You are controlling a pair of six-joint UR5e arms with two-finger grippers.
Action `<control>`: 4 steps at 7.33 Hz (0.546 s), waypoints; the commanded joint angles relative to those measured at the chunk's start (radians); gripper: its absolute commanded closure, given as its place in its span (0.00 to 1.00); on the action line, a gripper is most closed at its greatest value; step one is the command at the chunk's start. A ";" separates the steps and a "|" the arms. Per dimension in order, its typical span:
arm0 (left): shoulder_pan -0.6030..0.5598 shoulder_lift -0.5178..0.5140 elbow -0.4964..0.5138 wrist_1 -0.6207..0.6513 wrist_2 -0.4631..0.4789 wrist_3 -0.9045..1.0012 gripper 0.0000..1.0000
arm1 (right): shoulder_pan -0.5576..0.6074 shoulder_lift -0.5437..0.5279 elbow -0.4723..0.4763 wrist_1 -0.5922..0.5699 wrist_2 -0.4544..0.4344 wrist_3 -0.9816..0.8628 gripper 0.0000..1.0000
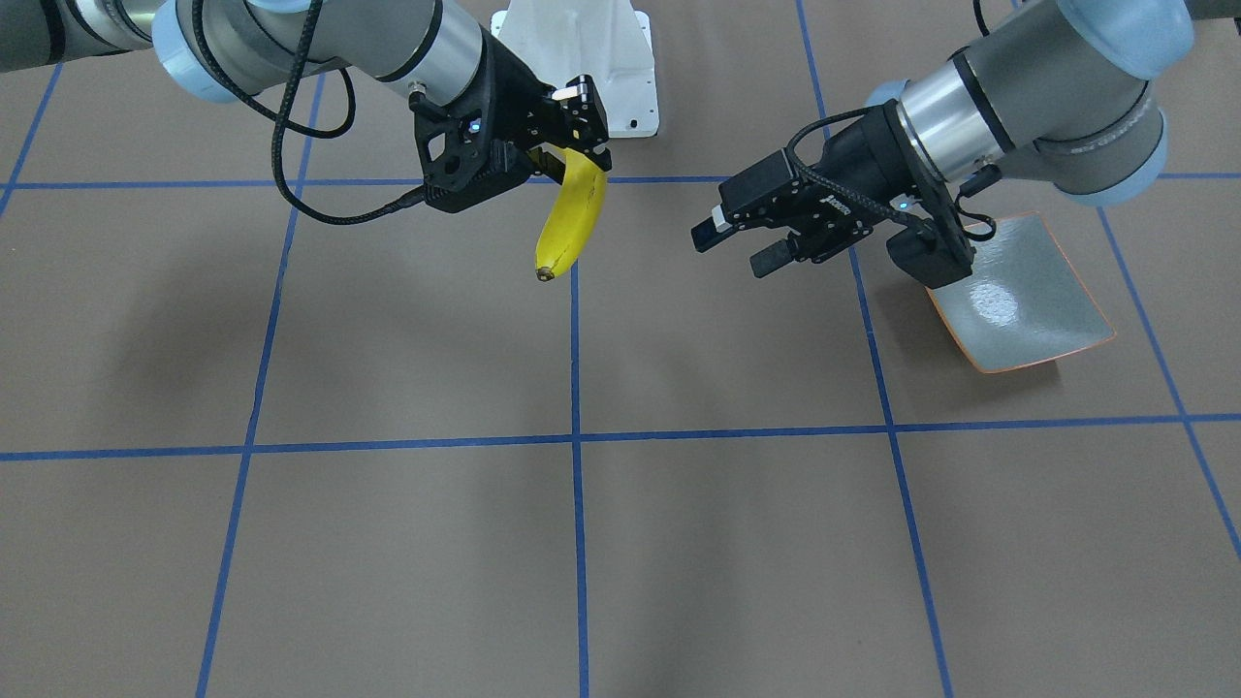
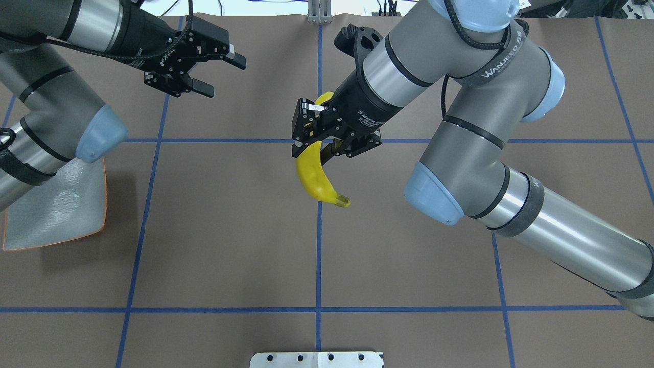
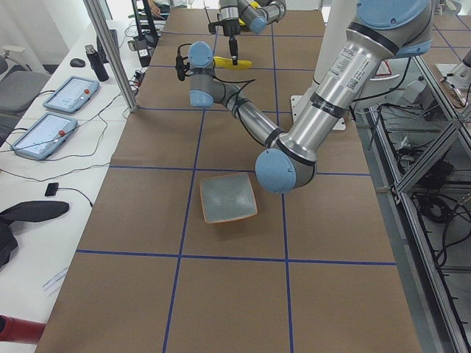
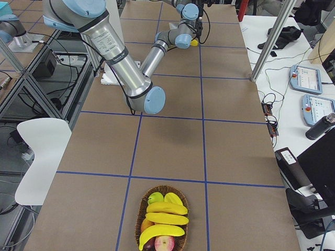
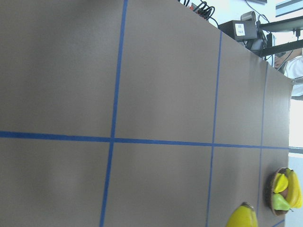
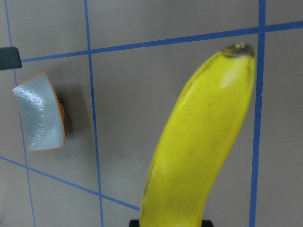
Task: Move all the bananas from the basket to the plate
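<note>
My left gripper needs to grip the hanging banana at the middle of the hanging banana (image 1: 576, 203), just below my right gripper, so the banana's lower end stays free.
One yellow banana (image 1: 572, 218) (image 2: 314, 176) hangs in the air over the middle of the table, and my right gripper (image 1: 574, 147) (image 2: 318, 145) is shut on its middle. It fills the right wrist view as banana (image 6: 203, 142). To its left in the overhead view, my left gripper (image 1: 734, 249) (image 2: 222, 76) is open and holds nothing. The grey-green plate (image 1: 1028, 301) (image 2: 56, 209) (image 3: 228, 198) with its orange rim lies bare under the left arm. The basket (image 4: 142, 214) (image 5: 269, 187) sits at the table's far right end with more bananas (image 4: 165, 217) in it.
A green fruit (image 4: 155, 197) and a red apple (image 4: 165, 243) share the basket with the bananas. A white mounting bracket (image 1: 582, 58) (image 2: 317, 359) sits at the robot's edge of the table. A side bench with tablets (image 3: 55, 110) runs along the operators' side.
</note>
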 commanded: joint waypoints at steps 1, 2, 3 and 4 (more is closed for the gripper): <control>0.044 -0.005 0.002 -0.102 0.002 -0.102 0.02 | 0.000 -0.010 -0.009 0.149 0.007 0.097 1.00; 0.059 -0.011 0.000 -0.124 0.000 -0.109 0.03 | -0.002 -0.011 -0.010 0.164 0.019 0.098 1.00; 0.080 -0.011 0.002 -0.203 0.002 -0.113 0.03 | -0.002 -0.015 -0.011 0.201 0.070 0.098 1.00; 0.096 -0.012 0.000 -0.222 0.002 -0.115 0.02 | -0.002 -0.020 -0.010 0.209 0.125 0.088 1.00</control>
